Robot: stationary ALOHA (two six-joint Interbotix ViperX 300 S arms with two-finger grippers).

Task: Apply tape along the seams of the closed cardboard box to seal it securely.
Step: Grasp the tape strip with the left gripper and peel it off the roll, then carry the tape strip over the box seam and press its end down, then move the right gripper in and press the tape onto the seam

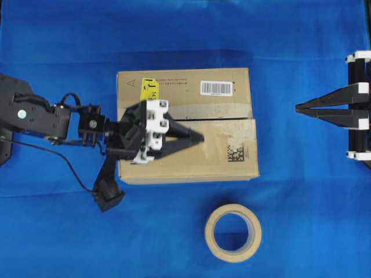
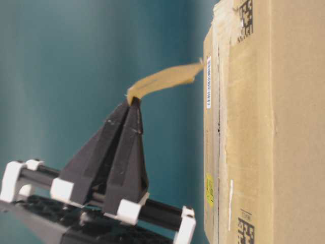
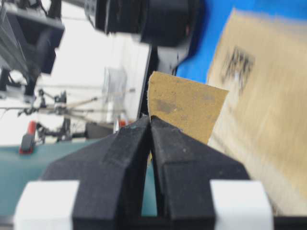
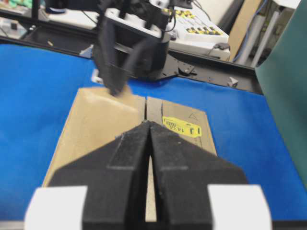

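My right gripper is to press its closed fingertips down on the small tan piece of tape, over the middle of the cardboard box's seam (image 1: pixel 185 120).
The cardboard box (image 1: pixel 185 168) lies flat in the middle of the blue cloth, with a yellow sticker (image 1: pixel 149 88) and a barcode label (image 1: pixel 216 88) on top. Its seam (image 1: pixel 226 119) runs as a dark line between the two top flaps, edged by pale worn tape. My left gripper (image 1: pixel 203 138) hovers over the box top, shut on one end of a small tan piece of tape (image 3: pixel 184 105). In the table-level view the tape (image 2: pixel 167 79) stretches from the fingertips toward the box top, its far end still free above it. My right gripper (image 1: pixel 297 108) is shut and empty, right of the box.
A round beige tape roll (image 1: pixel 233 233) lies on the cloth in front of the box, right of centre. A black square code (image 1: pixel 239 152) marks the box's right end. Bare blue cloth (image 1: pixel 69 231) surrounds the box on all sides.
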